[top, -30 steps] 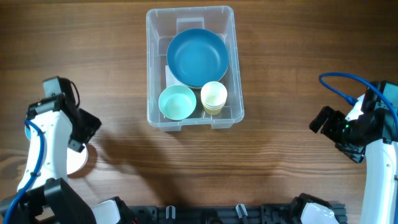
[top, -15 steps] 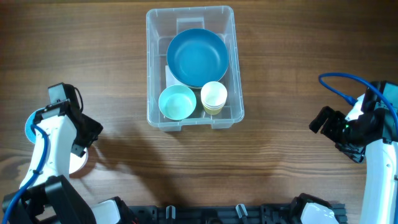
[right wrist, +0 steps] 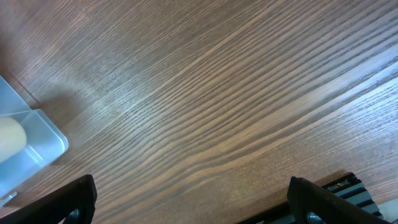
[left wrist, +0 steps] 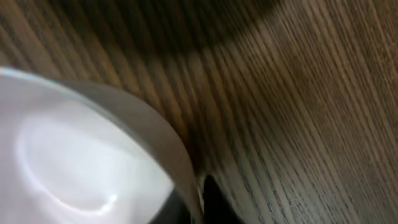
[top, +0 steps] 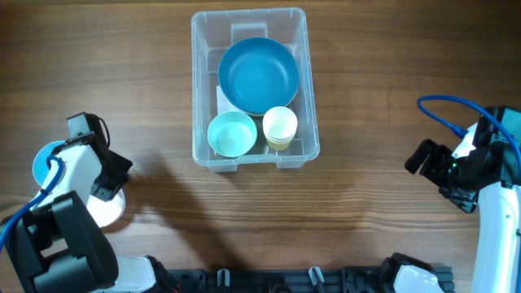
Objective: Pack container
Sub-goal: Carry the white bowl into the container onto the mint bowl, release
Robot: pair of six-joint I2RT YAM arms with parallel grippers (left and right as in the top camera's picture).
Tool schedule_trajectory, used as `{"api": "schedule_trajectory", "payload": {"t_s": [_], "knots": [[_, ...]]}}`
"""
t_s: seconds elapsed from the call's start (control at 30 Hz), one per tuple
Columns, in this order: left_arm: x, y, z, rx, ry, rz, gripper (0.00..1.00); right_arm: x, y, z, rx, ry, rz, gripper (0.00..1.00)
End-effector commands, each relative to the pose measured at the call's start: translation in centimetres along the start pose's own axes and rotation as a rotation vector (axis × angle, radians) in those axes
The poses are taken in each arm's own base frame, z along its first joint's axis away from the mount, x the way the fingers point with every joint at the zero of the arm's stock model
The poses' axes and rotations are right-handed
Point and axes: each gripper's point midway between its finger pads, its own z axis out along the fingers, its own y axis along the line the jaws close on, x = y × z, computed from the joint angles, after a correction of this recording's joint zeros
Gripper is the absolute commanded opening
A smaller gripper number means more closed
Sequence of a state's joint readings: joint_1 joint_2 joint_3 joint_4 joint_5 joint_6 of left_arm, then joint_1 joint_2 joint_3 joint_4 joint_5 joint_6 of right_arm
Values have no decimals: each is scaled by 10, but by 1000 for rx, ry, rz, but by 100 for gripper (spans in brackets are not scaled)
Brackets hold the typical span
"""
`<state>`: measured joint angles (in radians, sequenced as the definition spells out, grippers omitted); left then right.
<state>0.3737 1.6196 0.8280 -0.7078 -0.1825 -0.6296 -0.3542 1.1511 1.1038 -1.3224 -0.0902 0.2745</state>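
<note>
Next, my left gripper lets go of the white bowl inside the mint bowl (top: 232,133) in the container, next to the stacked cream cups.
The container (top: 249,32), a clear plastic bin, stands at the back centre of the table. It holds a blue plate (top: 258,75), a mint bowl (top: 232,133) and stacked cream cups (top: 280,126). A white bowl (top: 102,210) sits on the table at the near left. In the left wrist view, my left gripper (left wrist: 196,202) is shut on the white bowl's rim (left wrist: 165,143), with a dark finger on each side of it. My right gripper (right wrist: 196,199) stands open above bare wood at the right, far from the bin.
A blue round dish (top: 42,159) lies at the far left, partly under my left arm. The bin's near corner (right wrist: 28,146) shows at the left edge of the right wrist view. The table's front edge carries a black rail (top: 269,281).
My left arm has drawn in over the white bowl, and its jaws have closed on the rim. The right arm has not moved.
</note>
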Motion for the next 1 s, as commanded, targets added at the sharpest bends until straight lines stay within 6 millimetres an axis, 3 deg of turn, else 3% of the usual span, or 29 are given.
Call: {"api": "schedule_trajectory", "payload": {"t_s": [0.0, 0.13, 0.23, 0.3, 0.4, 0.5, 0.57, 0.67, 0.77, 0.9, 0.97], "knots": [[1, -2, 3, 13, 11, -10, 4, 2, 3, 1, -14, 10, -16, 100], [0, -27, -21, 103, 50, 13, 4, 2, 3, 1, -15, 7, -17, 100], [0, -63, -63, 227, 58, 69, 4, 2, 3, 1, -15, 6, -17, 100], [2, -93, -121, 295, 18, 162, 4, 2, 3, 1, -15, 7, -17, 100], [14, -127, -186, 384, -45, 295, 4, 2, 3, 1, -15, 7, -16, 100], [52, -170, -262, 519, -145, 472, 4, 2, 3, 1, -15, 6, -17, 100], [80, -188, -285, 572, -190, 541, 4, 1, 3, 1, -16, 5, -17, 100], [142, -209, -292, 618, -170, 707, 4, 1, 3, 1, -15, 6, -17, 100], [180, -222, -276, 585, -132, 805, 4, 2, 3, 1, -16, 6, -17, 100], [209, -235, -240, 496, -81, 881, 4, 2, 3, 1, -16, 7, -16, 100], [213, -237, -226, 460, -66, 892, 4, 2, 3, 1, -15, 7, -17, 100]]}}
